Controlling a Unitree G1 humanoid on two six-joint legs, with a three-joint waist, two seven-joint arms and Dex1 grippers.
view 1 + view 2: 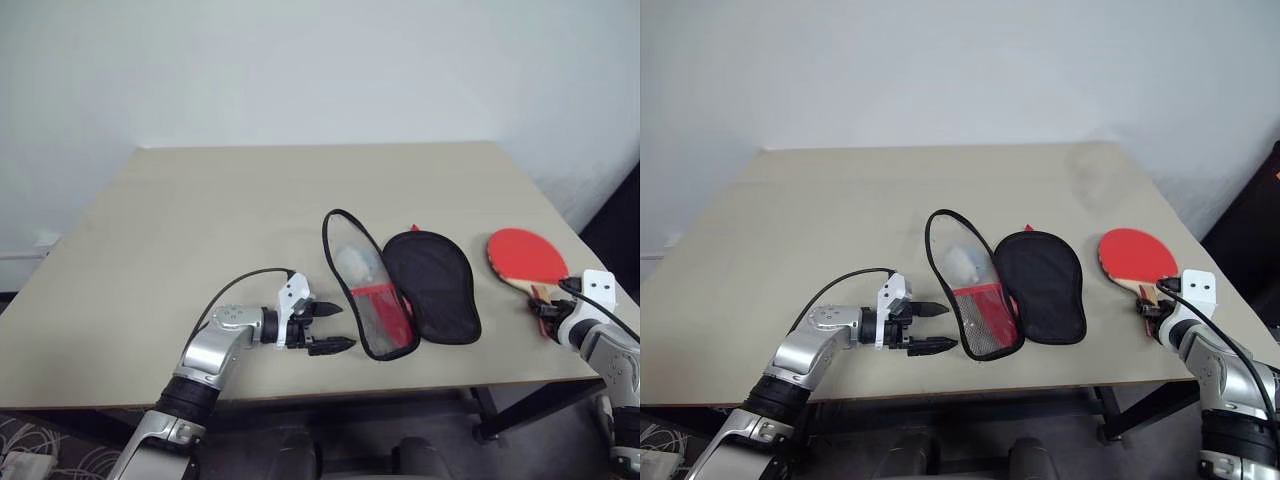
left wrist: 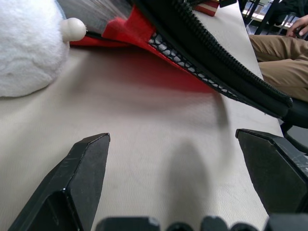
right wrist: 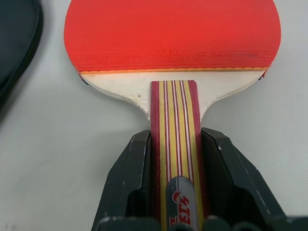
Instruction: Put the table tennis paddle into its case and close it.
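Note:
Next, my right gripper sets the table tennis paddle down inside the black half of the open case (image 1: pixel 432 273).
The table tennis paddle (image 1: pixel 527 255) lies flat near the table's right edge, red face up, its striped handle (image 3: pixel 174 125) pointing toward me. My right gripper (image 3: pixel 175 137) is shut on that handle, one black finger pressed against each side. The case (image 1: pixel 432 285) lies unzipped and spread open at the table's front middle: a black half on the right and a see-through half (image 1: pixel 365 295) with a red patch on the left. My left gripper (image 1: pixel 346 327) hovers open just left of the case's near edge (image 2: pixel 216 62), nothing between its fingers.
A white fluffy thing (image 1: pixel 352 262) sits on the table behind the see-through half of the case. The beige table (image 1: pixel 200 220) has its front edge close behind both grippers and its right edge beside the paddle. A seated person's trouser leg (image 2: pixel 274 57) shows beyond the table.

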